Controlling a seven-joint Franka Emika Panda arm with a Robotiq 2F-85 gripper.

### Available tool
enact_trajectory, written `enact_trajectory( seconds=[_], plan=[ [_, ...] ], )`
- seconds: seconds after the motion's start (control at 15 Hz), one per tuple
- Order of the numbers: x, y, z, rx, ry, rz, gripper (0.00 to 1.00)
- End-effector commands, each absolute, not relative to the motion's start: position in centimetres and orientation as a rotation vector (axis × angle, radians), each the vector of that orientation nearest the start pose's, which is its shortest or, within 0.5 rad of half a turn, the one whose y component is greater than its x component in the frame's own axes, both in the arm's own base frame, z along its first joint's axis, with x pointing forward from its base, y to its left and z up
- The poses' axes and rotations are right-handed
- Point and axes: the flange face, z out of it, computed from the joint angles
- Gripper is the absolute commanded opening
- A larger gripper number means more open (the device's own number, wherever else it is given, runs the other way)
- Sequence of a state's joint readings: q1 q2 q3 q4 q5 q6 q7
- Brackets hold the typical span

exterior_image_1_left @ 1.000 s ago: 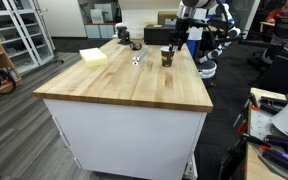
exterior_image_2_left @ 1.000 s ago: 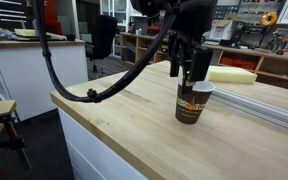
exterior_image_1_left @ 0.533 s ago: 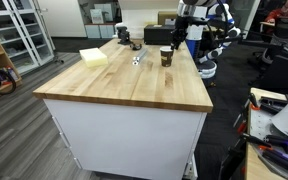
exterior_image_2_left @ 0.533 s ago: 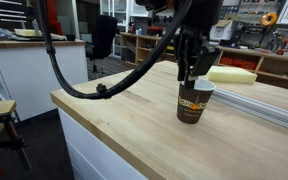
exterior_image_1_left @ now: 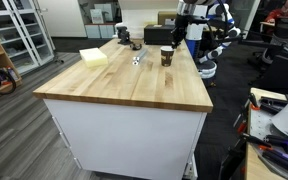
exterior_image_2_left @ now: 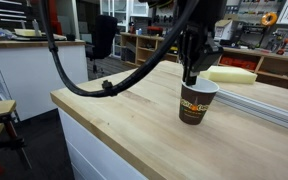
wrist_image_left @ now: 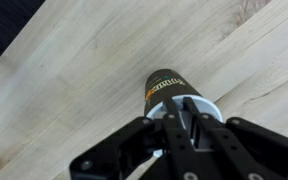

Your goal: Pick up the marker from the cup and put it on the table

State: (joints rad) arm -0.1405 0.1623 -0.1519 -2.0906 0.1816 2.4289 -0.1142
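The marker, its lower part now inside the cup, will be let go by my gripper on the bare wood [exterior_image_1_left: 184, 89] between the cup and the table's near corner.
The cup [exterior_image_1_left: 167, 57] [exterior_image_2_left: 196, 102], dark brown with a lighter rim, stands upright on the table [exterior_image_1_left: 124, 85] [exterior_image_2_left: 134, 125] near its far end. My gripper [exterior_image_1_left: 176, 42] [exterior_image_2_left: 190, 78] hangs straight over the cup's mouth. In the wrist view the gripper [wrist_image_left: 187, 112] points down into the cup [wrist_image_left: 164, 88], its fingers drawn together. A thin dark stick, the marker [wrist_image_left: 191, 125], shows pinched between them over the cup's pale inside. The marker's lower part is hidden in the cup.
A pale yellow block [exterior_image_1_left: 94, 57] [exterior_image_2_left: 232, 74] lies on the table beyond the cup. A small silvery object [exterior_image_1_left: 138, 58] lies beside the cup. A metal rail [exterior_image_2_left: 259, 102] runs along the table's far side. The table edge [exterior_image_2_left: 94, 120] is close.
The jaws have gone from open to shut above the cup's mouth. The cup has shifted very slightly; the arm has barely moved.
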Motion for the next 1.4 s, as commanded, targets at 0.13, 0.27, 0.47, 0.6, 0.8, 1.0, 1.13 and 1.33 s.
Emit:
enact_trajectory(
  seconds=[0.13, 0.27, 0.47, 0.6, 0.8, 1.0, 1.13, 1.33],
  plan=[
    [56.1, -17.2, 37.6, -3.044, 0.451, -0.329, 0.05],
    [56.1, -17.2, 37.7, -3.049, 0.446, -0.329, 0.05],
    [56.1, -17.2, 38.2, -3.056, 0.43, -0.329, 0.05],
    [56.2, -17.2, 38.9, -3.058, 0.424, -0.349, 0.05],
    [56.2, -17.0, 40.1, -3.066, 0.413, -0.383, 0.05],
    [56.0, -16.8, 41.7, -3.076, 0.395, -0.418, 0.05],
    [55.7, -16.4, 43.0, -3.086, 0.378, -0.44, 0.05],
    [55.2, -15.9, 45.4, -3.113, 0.341, -0.479, 0.05]
  ],
)
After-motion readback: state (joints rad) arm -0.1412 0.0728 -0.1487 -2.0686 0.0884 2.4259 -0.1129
